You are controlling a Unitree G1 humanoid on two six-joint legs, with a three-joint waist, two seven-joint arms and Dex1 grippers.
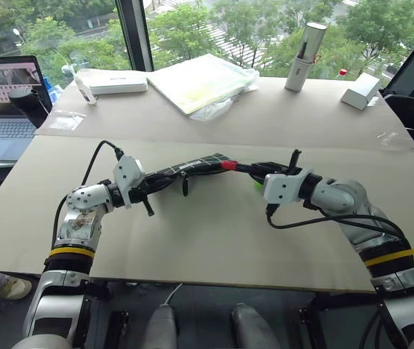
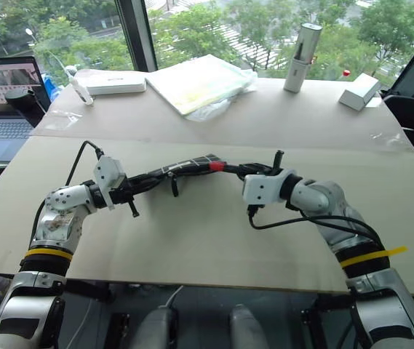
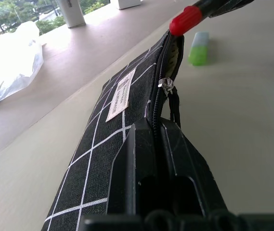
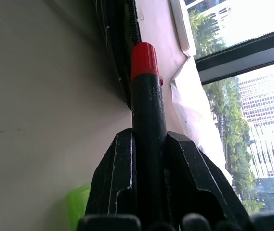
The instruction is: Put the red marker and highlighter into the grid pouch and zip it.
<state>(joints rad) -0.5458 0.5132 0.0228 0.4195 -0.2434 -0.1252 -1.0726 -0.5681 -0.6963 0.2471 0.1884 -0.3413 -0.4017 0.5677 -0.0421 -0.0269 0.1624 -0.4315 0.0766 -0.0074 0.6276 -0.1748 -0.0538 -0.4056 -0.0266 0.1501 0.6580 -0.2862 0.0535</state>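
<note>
The red marker, its cap now at the pouch's mouth, will be let go by my right gripper inside the open end of the grid pouch (image 1: 207,169) (image 4: 122,53).
My left gripper (image 1: 166,181) is shut on one end of the grid pouch (image 1: 192,166), holding the black, white-gridded case off the table. In the left wrist view the pouch (image 3: 112,125) runs away from the fingers, its zipper open at the far end by the metal pull (image 3: 166,85). My right gripper (image 1: 254,171) is shut on the red marker (image 4: 146,96), a black barrel with a red cap. The cap (image 1: 228,165) sits at the pouch's open mouth. The highlighter (image 3: 198,48) lies on the table below the right gripper.
A laptop (image 1: 3,94) sits at the far left. Along the back stand a white box (image 1: 118,83), bagged papers (image 1: 199,80), a grey cylinder (image 1: 305,47) and a small white block (image 1: 359,91). Beige table (image 1: 214,240) lies bare under my arms.
</note>
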